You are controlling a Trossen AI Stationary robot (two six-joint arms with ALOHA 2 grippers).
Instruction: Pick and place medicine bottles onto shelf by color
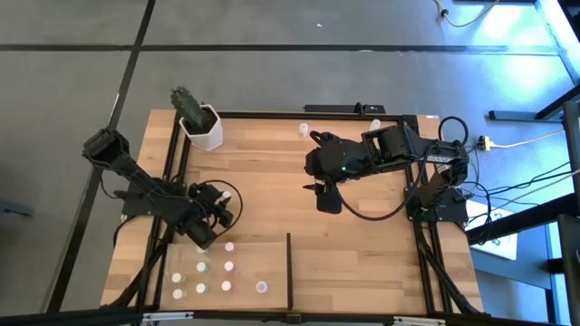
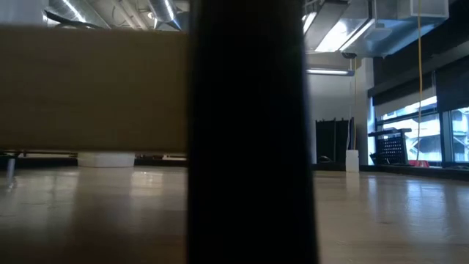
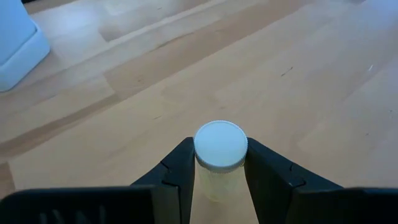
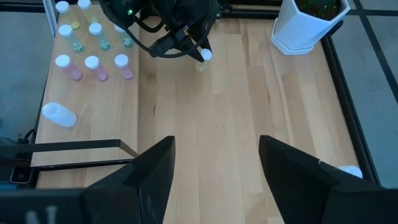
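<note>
My left gripper will set the white-capped bottle down on the bare wood (image 1: pixel 224 196) (image 3: pixel 202 196) between the white cactus pot and the shelf.
My left gripper (image 1: pixel 217 217) is shut on a small bottle (image 3: pixel 219 168) with a round white cap and a pale yellow-green body. It is over the tabletop just beyond the far edge of the shelf (image 1: pixel 254 258). Several white-capped bottles (image 1: pixel 227 268), green and pink (image 4: pixel 93 62), stand on the shelf left of its black divider (image 1: pixel 289 267). All stand upright. My right gripper (image 1: pixel 326 195) is open and empty over the table's middle (image 4: pixel 214 168). Two more bottles (image 1: pixel 304 130) stand near the far edge. My left gripper pinches the bottle's body just under the white cap (image 3: pixel 217 177) between its two fingers (image 3: pixel 180 168), one on each side. In the right wrist view the bottle (image 4: pixel 204 56) sits at the fingertips, seemingly just clear of the tabletop.
A white hexagonal pot with a cactus (image 1: pixel 201 127) stands at the far left corner. A black frame (image 1: pixel 272 115) edges the table. In the low view the divider (image 2: pixel 249 132) blocks the middle. Bare wood lies between the two grippers.
</note>
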